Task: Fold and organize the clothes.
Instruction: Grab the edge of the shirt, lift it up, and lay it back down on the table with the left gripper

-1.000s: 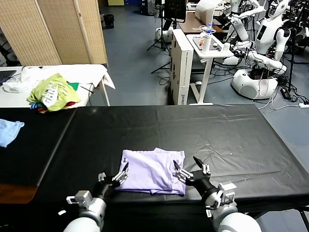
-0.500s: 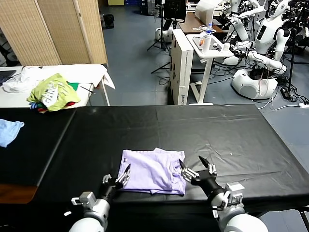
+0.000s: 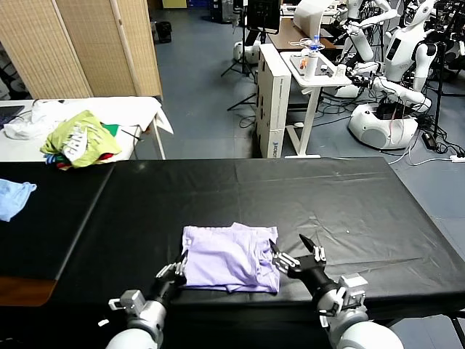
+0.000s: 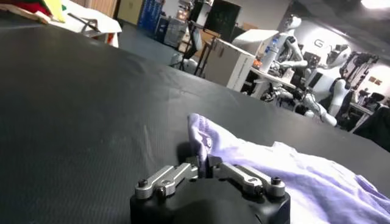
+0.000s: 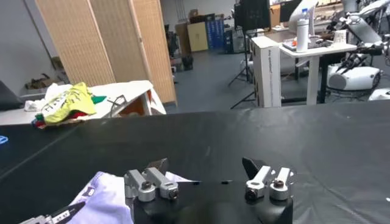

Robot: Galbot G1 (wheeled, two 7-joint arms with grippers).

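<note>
The robot's left gripper should put the pale lavender T-shirt down on the front of the black table, nearer the light-blue cloth (image 3: 187, 257) (image 4: 212, 159).
The pale lavender T-shirt (image 3: 229, 256) lies folded and plain side up on the black table (image 3: 327, 203), near its front edge. My left gripper (image 3: 176, 270) is at the middle of the shirt's left edge. In the left wrist view (image 4: 203, 162) its fingers are closed together with a raised fold of the shirt (image 4: 256, 161) pinched at their tips. My right gripper (image 3: 290, 251) is open and empty at the shirt's near right edge, one finger over the cloth. In the right wrist view (image 5: 205, 167) the shirt (image 5: 105, 196) lies beside one open finger.
A yellow-green garment (image 3: 78, 138) lies heaped on a white table (image 3: 138, 109) at the far left. A light-blue cloth (image 3: 13, 198) lies on a second black table (image 3: 51, 218) to the left. Folding screens, desks and other robots stand beyond.
My left gripper has closed on the middle of the shirt's left edge; it was open before. My right gripper drew back a little to the right, then stayed still and open.
</note>
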